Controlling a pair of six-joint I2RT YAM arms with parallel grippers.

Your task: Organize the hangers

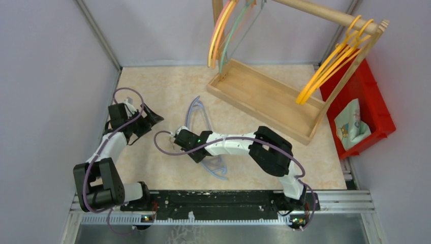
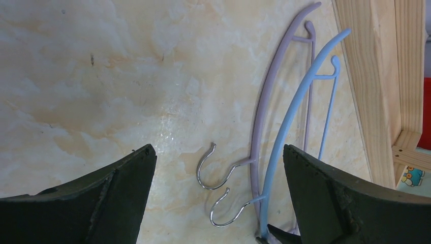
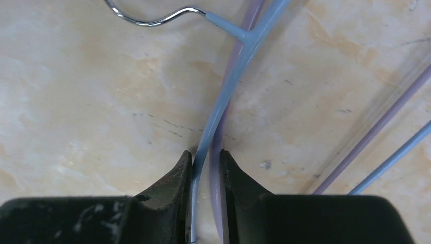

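The blue hanger and the purple hanger are pinched together in my right gripper, so it should open and take just the blue hanger's bar (image 3: 229,84) before I hang it.
A blue hanger (image 2: 295,107) and a purple hanger (image 2: 264,101) lie side by side on the table, their metal hooks (image 2: 211,173) pointing left. In the top view this pair (image 1: 205,116) lies in the middle of the table. My right gripper (image 1: 179,138) is low on the table, and its wrist view shows it (image 3: 206,155) closed around the curved bars of both the blue hanger (image 3: 228,86) and the purple hanger (image 3: 217,168). My left gripper (image 1: 155,119) is open and empty just left of the hooks, which show between its spread fingers (image 2: 112,188).
The wooden rack (image 1: 264,99) stands at the back right, with orange, yellow, green and pink hangers (image 1: 223,35) on its left end and yellow hangers (image 1: 330,66) on its right end. A red bin (image 1: 373,109) with a printed cloth stands right of it.
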